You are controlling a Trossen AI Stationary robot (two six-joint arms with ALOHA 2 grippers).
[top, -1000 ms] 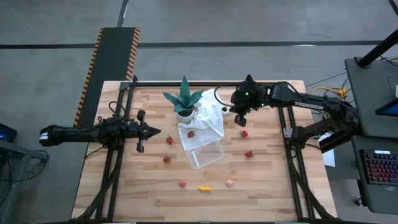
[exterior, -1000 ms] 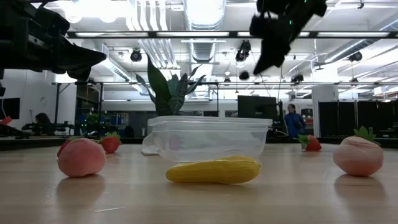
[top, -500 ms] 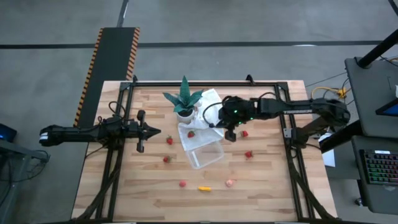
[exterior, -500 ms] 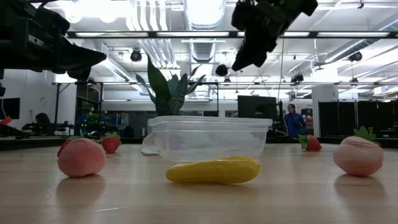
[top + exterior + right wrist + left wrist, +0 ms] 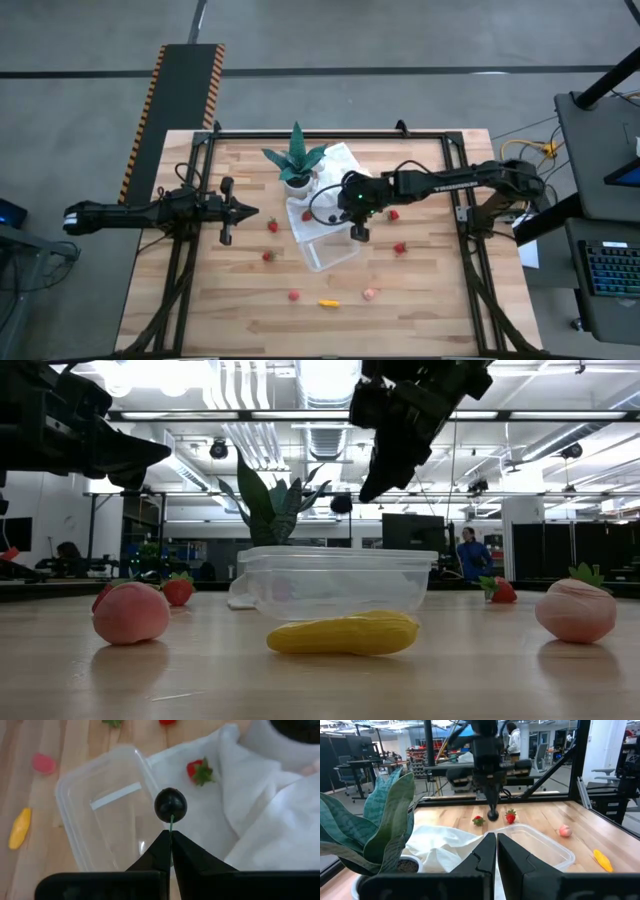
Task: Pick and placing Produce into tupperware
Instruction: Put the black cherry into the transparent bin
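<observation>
The robot's right gripper will release the dark fruit inside the clear tupperware [image 5: 336, 233] [image 5: 159, 851], against the tupperware's side along the white cloth.
My right gripper [image 5: 170, 835] is shut on a dark round fruit [image 5: 170, 805] and hovers over the rim of the clear tupperware [image 5: 330, 248] where it meets the white cloth [image 5: 335, 190]. Red strawberries lie scattered on the table [image 5: 272, 226] [image 5: 400, 247]. One strawberry [image 5: 199, 771] rests on the cloth. A yellow piece [image 5: 328, 301] and a pale pink one [image 5: 370, 294] lie near the table's near edge. My left gripper [image 5: 245, 211] waits shut above the table's left side. My right gripper pinches the dark fruit's thin green stem [image 5: 171, 823] between its two fingertips, coming from above and pointing down. The fruit [image 5: 341, 504] hangs below the fingers, lifted clear of the tupperware and the cloth.
A green spiky plant in a white pot [image 5: 296, 165] stands on the table beside the cloth, beyond the tupperware, close to my right arm. A dark metal frame [image 5: 462, 215] borders the table. A person [image 5: 467, 552] stands in the room far behind.
My right gripper has carried the dark fruit from the table's far right toward the left and near side, over the cloth to the tupperware's rim, and has come down a little. It has stayed shut on the stem.
</observation>
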